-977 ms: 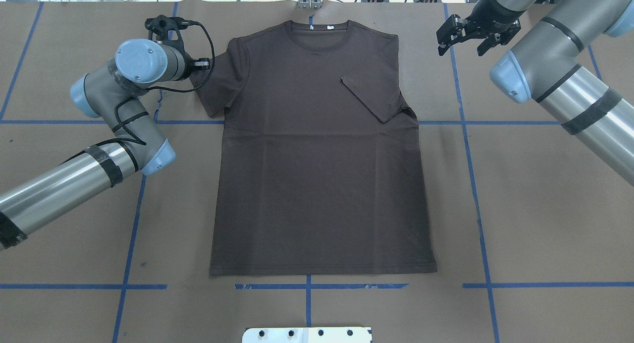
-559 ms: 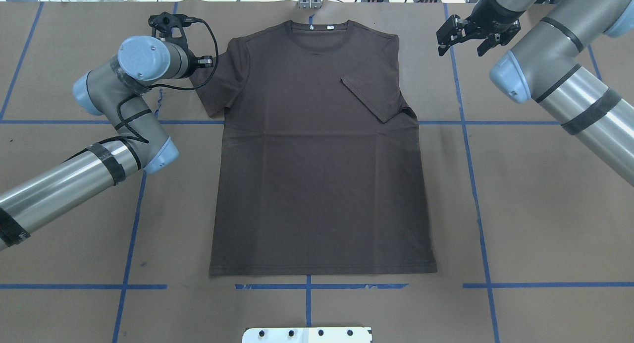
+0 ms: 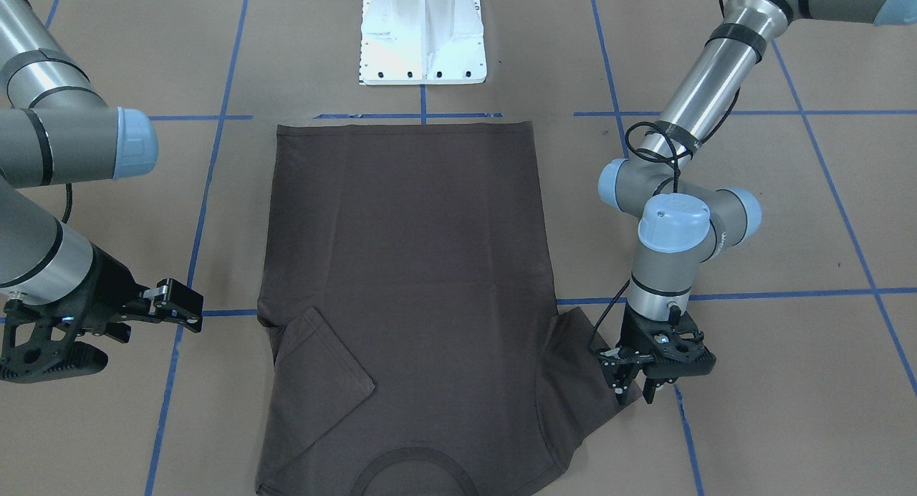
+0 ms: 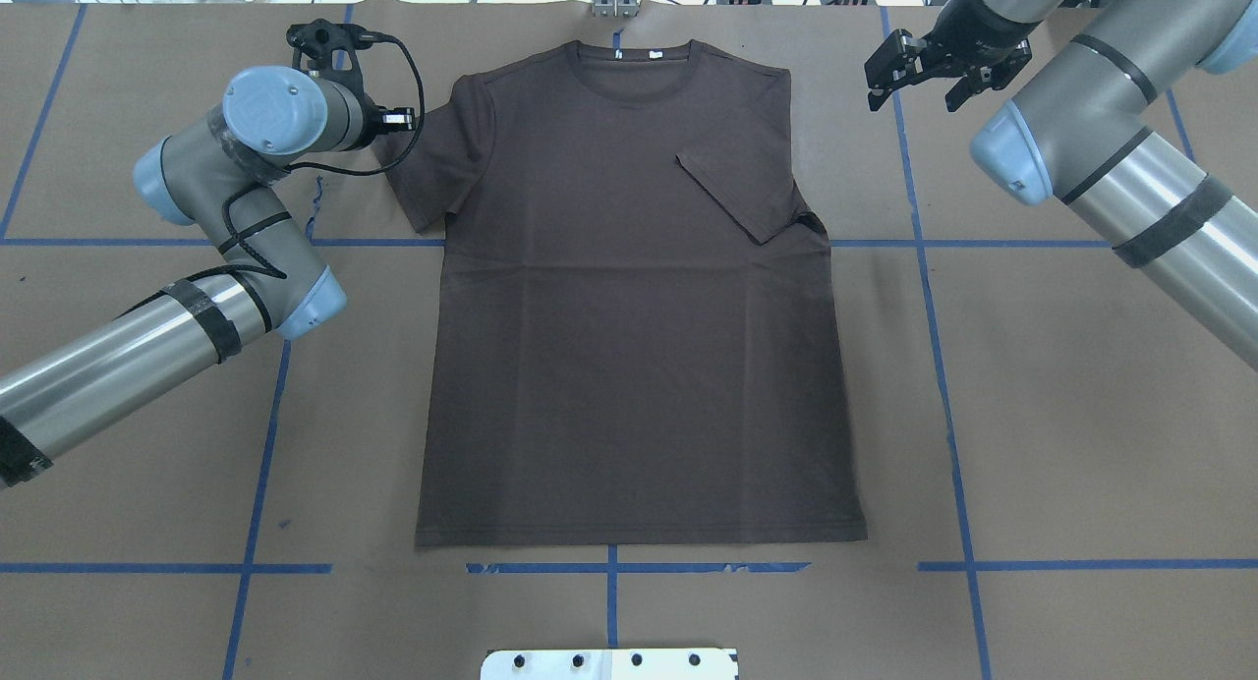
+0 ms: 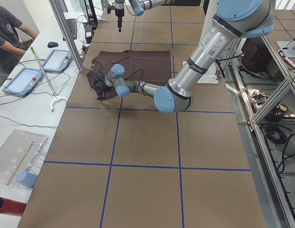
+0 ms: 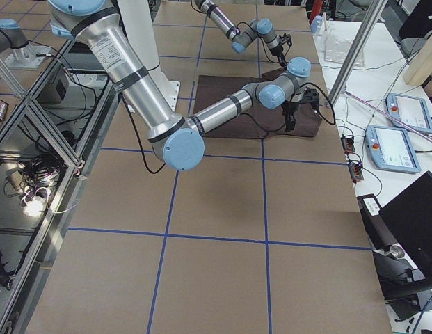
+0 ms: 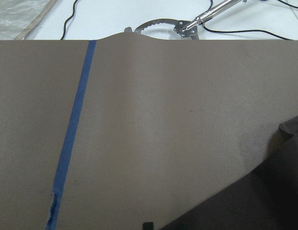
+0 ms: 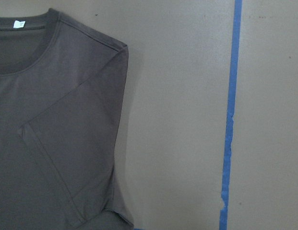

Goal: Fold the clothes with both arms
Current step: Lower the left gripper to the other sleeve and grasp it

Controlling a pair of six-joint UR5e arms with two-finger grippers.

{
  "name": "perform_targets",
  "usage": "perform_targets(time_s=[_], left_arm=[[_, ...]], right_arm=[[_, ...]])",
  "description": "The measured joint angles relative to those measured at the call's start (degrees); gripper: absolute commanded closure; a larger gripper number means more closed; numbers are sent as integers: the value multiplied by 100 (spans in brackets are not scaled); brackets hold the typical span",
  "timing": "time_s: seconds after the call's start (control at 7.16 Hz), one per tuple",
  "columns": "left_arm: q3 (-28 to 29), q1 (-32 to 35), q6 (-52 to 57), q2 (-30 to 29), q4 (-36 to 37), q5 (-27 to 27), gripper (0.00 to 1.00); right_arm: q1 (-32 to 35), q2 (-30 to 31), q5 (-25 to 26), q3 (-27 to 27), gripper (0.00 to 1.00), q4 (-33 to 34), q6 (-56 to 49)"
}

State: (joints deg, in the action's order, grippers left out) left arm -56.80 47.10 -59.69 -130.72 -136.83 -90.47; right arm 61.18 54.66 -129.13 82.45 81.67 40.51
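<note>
The left gripper's fingers are at the very edge of the spread sleeve, so the robot should open them and take the sleeve farther in before folding [image 3: 612, 406] it.
The dark grey-brown T-shirt [image 4: 629, 316] lies flat on the brown table, collar [image 4: 639, 71] at the far edge. One sleeve [image 4: 737, 194] is folded in onto the chest. The other sleeve [image 4: 432, 169] lies spread out. My left gripper [image 3: 633, 394] points down at a slant at the outer edge of that spread sleeve [image 3: 580, 367], its fingers a small gap apart. The left wrist view shows the sleeve's corner [image 7: 264, 201], bare table with a line of blue tape, and a white surface with cables and a metal tool beyond. My right gripper [image 4: 914, 92] hangs open above the table beyond the shirt's far shoulder, holding nothing.
The white pedestal plate [image 3: 423, 37] stands at the robot's side of the table beyond the shirt's hem. Blue tape lines [image 4: 934, 316] cross the table. A seated person [image 5: 9, 33], tablets [image 5: 23, 80] and a metal post [image 5: 66, 33] are along the far edge.
The left arm's wrist has shifted slightly, first right, then back left and toward the far edge, staying by the spread sleeve. The shirt and the right arm look the same.
</note>
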Motion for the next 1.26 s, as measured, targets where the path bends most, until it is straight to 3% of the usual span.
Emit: perform_targets(time_s=[0.98, 1.12, 1.26], left_arm=[[15, -98, -294, 91, -35, -11, 1], [10, -120, -318, 92, -34, -13, 10], [3, -133, -330, 91, -33, -14, 29]], right_arm=[[-32, 0, 2, 58, 0, -2, 22], [-33, 1, 2, 59, 0, -2, 25], [-35, 1, 2, 63, 0, -2, 26]])
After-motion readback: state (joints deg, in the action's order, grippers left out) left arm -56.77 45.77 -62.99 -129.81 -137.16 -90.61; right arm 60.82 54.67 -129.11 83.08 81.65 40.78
